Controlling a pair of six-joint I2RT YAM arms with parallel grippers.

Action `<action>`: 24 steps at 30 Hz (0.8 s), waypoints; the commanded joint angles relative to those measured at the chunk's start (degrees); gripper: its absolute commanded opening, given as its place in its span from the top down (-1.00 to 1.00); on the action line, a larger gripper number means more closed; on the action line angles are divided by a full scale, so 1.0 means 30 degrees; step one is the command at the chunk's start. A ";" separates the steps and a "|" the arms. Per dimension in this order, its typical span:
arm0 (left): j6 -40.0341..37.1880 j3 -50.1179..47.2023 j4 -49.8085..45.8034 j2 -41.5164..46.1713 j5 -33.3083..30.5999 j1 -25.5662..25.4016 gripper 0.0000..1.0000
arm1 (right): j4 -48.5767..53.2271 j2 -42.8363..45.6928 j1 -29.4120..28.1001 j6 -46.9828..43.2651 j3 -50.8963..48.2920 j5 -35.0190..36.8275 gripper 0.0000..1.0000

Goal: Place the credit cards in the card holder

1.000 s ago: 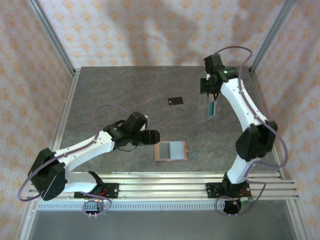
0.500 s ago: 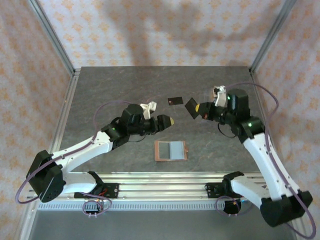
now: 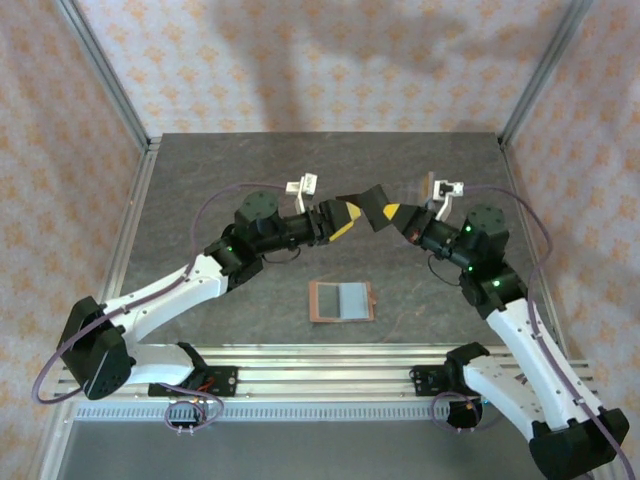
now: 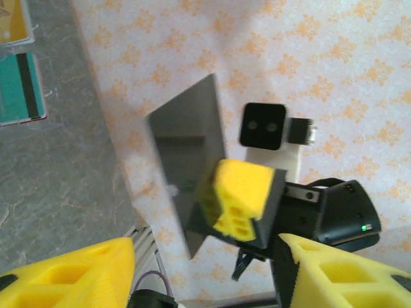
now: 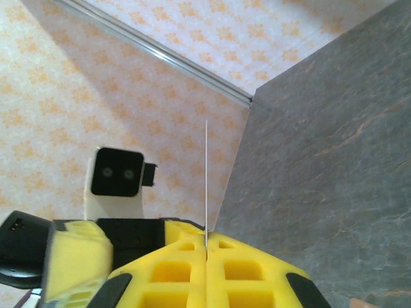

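Observation:
My left gripper will take the free edge (image 4: 171, 185) of the black credit card, which is crooked in my right gripper, so my right gripper can take the card again squarely.
My right gripper (image 3: 390, 215) is shut on a black credit card (image 3: 366, 203) and holds it in the air above the middle of the table. In the right wrist view the card (image 5: 206, 173) is edge-on, a thin line rising from my closed right gripper (image 5: 206, 240). My left gripper (image 3: 343, 217) faces it from the left, open. In the left wrist view the card (image 4: 186, 144) hangs ahead of the gap in my left gripper (image 4: 204, 250), touching neither finger. The brown card holder (image 3: 341, 300) lies flat nearer the bases. A teal card (image 4: 19, 86) lies on the table.
A yellowish card (image 4: 13, 22) lies beside the teal one. A reddish edge (image 3: 427, 186) peeks out behind the right wrist's camera mount. The dark stone table (image 3: 220, 180) is fenced by metal rails and patterned cloth walls. Purple cables loop off both arms.
Both grippers have come together above the middle of the table. The left gripper moved up and right and its jaws opened wider. The right stayed shut.

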State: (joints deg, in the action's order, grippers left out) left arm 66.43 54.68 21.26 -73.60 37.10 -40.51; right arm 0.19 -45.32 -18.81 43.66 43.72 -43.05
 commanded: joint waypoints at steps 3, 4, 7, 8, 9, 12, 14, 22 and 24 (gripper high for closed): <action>-0.0299 0.0708 -0.0086 0.0102 0.0101 -0.0121 0.02 | -0.3874 0.0210 -0.0816 0.1968 -0.0542 0.0178 1.00; -0.0317 0.0725 0.0000 0.0015 0.0116 -0.0119 0.04 | -0.4476 0.0181 -0.0871 0.2409 -0.0774 0.0171 1.00; -0.0195 0.0692 0.0311 -0.0223 0.0113 -0.0098 0.10 | -0.5182 0.0137 -0.1019 0.3066 -0.1167 0.0247 1.00; -0.0136 0.0706 0.0474 -0.0305 0.0142 -0.0068 0.13 | -0.5389 0.0136 -0.1080 0.3182 -0.1284 0.0245 1.00; -0.0016 0.0744 0.0783 -0.0392 0.0212 -0.0061 0.16 | -0.5445 0.0158 -0.1135 0.3277 -0.1382 0.0301 1.00; 0.0178 0.1021 0.1032 -0.0710 0.0377 -0.0002 0.17 | -0.6698 0.0144 -0.1180 0.4046 -0.1884 0.0223 1.00; 0.0230 0.1142 0.1100 -0.0901 0.0435 -0.0002 0.20 | -0.6713 0.0151 -0.1227 0.4139 -0.1890 0.0136 1.00; 0.0445 0.0876 0.2333 -0.0955 0.0536 0.0086 0.89 | -0.6073 0.0306 -0.1260 0.4169 -0.2067 -0.0237 0.76; 0.0238 0.0777 0.2236 -0.0947 0.0873 0.0173 0.99 | -0.5017 0.0362 -0.1260 0.3514 -0.1887 -0.0401 0.24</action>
State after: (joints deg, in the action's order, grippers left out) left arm 67.61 56.21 25.15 -76.53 37.76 -40.45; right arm -15.09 -45.25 -22.15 55.72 37.78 -42.96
